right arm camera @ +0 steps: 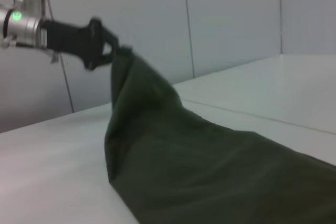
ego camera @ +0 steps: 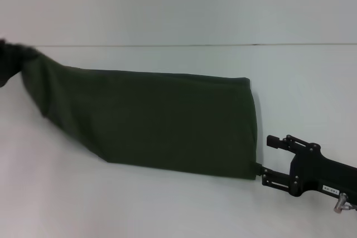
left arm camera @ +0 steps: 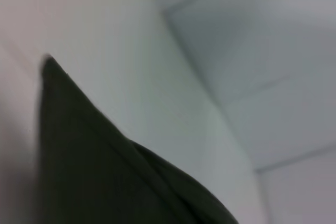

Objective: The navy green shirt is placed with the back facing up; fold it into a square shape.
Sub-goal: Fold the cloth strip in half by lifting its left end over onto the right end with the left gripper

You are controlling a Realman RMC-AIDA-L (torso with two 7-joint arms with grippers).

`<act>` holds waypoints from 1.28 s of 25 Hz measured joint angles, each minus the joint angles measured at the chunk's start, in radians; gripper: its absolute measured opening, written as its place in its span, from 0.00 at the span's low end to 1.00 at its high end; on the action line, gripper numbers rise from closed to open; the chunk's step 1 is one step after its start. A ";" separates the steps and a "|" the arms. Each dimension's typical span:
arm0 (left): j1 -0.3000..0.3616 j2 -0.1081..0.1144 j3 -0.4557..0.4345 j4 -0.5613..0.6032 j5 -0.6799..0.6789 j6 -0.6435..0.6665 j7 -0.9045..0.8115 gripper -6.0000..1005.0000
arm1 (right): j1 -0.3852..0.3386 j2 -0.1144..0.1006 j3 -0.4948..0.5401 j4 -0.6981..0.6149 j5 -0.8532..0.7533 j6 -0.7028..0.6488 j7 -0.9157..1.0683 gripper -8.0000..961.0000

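Observation:
Next, my left gripper lets go of the shirt's raised end over the shirt's opposite edge (ego camera: 259,127), just short of my open right gripper.
The navy green shirt (ego camera: 167,121) lies plain side up on the white table as a long folded band running left to right. Its left end is lifted off the table. My left gripper (right arm camera: 116,52) is shut on that raised end, at the far left edge of the head view. The cloth (right arm camera: 199,166) slopes down from it to the table, and a dark fold of the shirt (left arm camera: 105,171) fills the near part of the left wrist view. My right gripper (ego camera: 269,157) stands open just right of the shirt's near right corner, its lower finger (ego camera: 266,174) close to the hem.
The white table (ego camera: 167,204) extends in front of the shirt and to its right. The table's far edge (ego camera: 195,44) meets a pale panelled wall (right arm camera: 231,19) behind.

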 joint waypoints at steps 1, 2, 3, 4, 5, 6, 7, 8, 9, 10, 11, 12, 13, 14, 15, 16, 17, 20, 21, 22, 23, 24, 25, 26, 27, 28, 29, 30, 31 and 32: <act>-0.013 -0.007 0.001 0.002 -0.015 0.019 0.006 0.03 | -0.003 0.000 0.001 0.000 0.000 0.000 0.002 0.86; -0.036 -0.022 0.001 0.009 -0.033 0.046 0.015 0.03 | -0.006 0.000 0.004 0.001 0.000 0.000 0.003 0.86; -0.059 -0.039 0.001 0.015 -0.045 0.067 0.026 0.03 | -0.011 0.000 0.008 0.002 0.000 0.000 0.003 0.86; -0.068 -0.047 0.001 0.016 -0.049 0.074 0.031 0.03 | -0.015 0.000 0.011 0.003 0.000 -0.001 0.003 0.86; -0.086 -0.062 0.001 0.019 -0.057 0.087 0.043 0.03 | -0.019 0.000 0.015 0.006 -0.001 -0.002 0.003 0.86; -0.107 -0.081 0.003 0.019 -0.064 0.103 0.056 0.03 | -0.022 0.000 0.018 0.007 0.000 -0.004 0.003 0.86; -0.120 -0.095 0.004 0.020 -0.069 0.109 0.067 0.03 | -0.028 0.000 0.021 0.009 -0.001 -0.005 0.003 0.86; -0.140 -0.117 0.010 0.018 -0.076 0.119 0.083 0.03 | -0.033 0.000 0.024 0.009 -0.001 -0.005 0.003 0.86; -0.153 -0.133 0.017 0.017 -0.083 0.123 0.095 0.03 | -0.038 0.000 0.026 0.010 -0.001 -0.006 0.003 0.86; -0.167 -0.156 0.033 0.015 -0.092 0.126 0.110 0.03 | -0.045 -0.001 0.029 0.010 -0.001 -0.006 0.003 0.86; -0.179 -0.178 0.055 0.012 -0.102 0.126 0.126 0.03 | -0.049 -0.001 0.031 0.010 -0.001 -0.007 0.003 0.86; -0.188 -0.197 0.080 0.006 -0.111 0.124 0.139 0.03 | -0.057 -0.001 0.035 0.010 -0.001 -0.009 0.003 0.86; -0.197 -0.209 0.117 -0.019 -0.131 0.116 0.162 0.03 | -0.062 -0.001 0.036 0.010 -0.001 -0.010 0.003 0.86; -0.211 -0.216 0.168 -0.070 -0.165 0.104 0.196 0.03 | -0.069 -0.001 0.040 0.010 -0.001 -0.014 0.003 0.86; -0.220 -0.216 0.197 -0.111 -0.185 0.096 0.219 0.03 | -0.075 -0.001 0.043 0.010 -0.001 -0.018 0.003 0.86; -0.239 -0.216 0.248 -0.208 -0.225 0.076 0.272 0.03 | -0.081 -0.001 0.047 0.010 -0.001 -0.024 0.003 0.86; -0.252 -0.218 0.283 -0.283 -0.245 0.063 0.311 0.03 | -0.088 -0.001 0.050 0.009 -0.001 -0.030 0.003 0.86; -0.274 -0.221 0.320 -0.435 -0.254 0.026 0.403 0.03 | -0.101 -0.002 0.063 0.006 -0.001 -0.046 0.003 0.86; -0.274 -0.221 0.321 -0.462 -0.254 0.022 0.419 0.03 | -0.103 -0.003 0.067 0.005 -0.001 -0.049 0.003 0.86; -0.267 -0.222 0.323 -0.495 -0.254 0.017 0.437 0.03 | -0.105 -0.003 0.070 0.005 -0.001 -0.050 0.003 0.86; -0.261 -0.222 0.322 -0.506 -0.254 0.014 0.444 0.03 | -0.106 -0.004 0.073 0.004 -0.002 -0.051 0.003 0.86; -0.257 -0.222 0.323 -0.511 -0.254 0.013 0.448 0.03 | -0.107 -0.004 0.074 0.004 -0.003 -0.051 0.003 0.86; -0.250 -0.222 0.323 -0.519 -0.254 0.012 0.456 0.03 | -0.107 -0.004 0.075 0.003 -0.004 -0.051 0.003 0.86; -0.241 -0.222 0.321 -0.525 -0.255 0.011 0.468 0.03 | -0.107 -0.004 0.075 0.003 -0.004 -0.052 0.003 0.86; -0.237 -0.223 0.319 -0.529 -0.257 0.011 0.477 0.03 | -0.106 -0.004 0.075 0.002 -0.005 -0.052 0.003 0.86; -0.235 -0.223 0.318 -0.533 -0.260 0.011 0.485 0.03 | -0.105 -0.004 0.075 0.002 -0.005 -0.052 0.003 0.86; -0.233 -0.223 0.317 -0.540 -0.264 0.010 0.492 0.03 | -0.104 -0.003 0.075 0.002 -0.005 -0.052 0.003 0.86; -0.232 -0.223 0.317 -0.545 -0.270 0.008 0.497 0.03 | -0.103 -0.003 0.075 0.002 -0.005 -0.052 0.003 0.86; -0.232 -0.223 0.317 -0.548 -0.273 0.006 0.497 0.03 | -0.102 -0.003 0.075 0.002 -0.005 -0.052 0.003 0.86; -0.233 -0.223 0.317 -0.554 -0.280 0.004 0.498 0.03 | -0.102 -0.003 0.075 0.002 -0.005 -0.052 0.003 0.86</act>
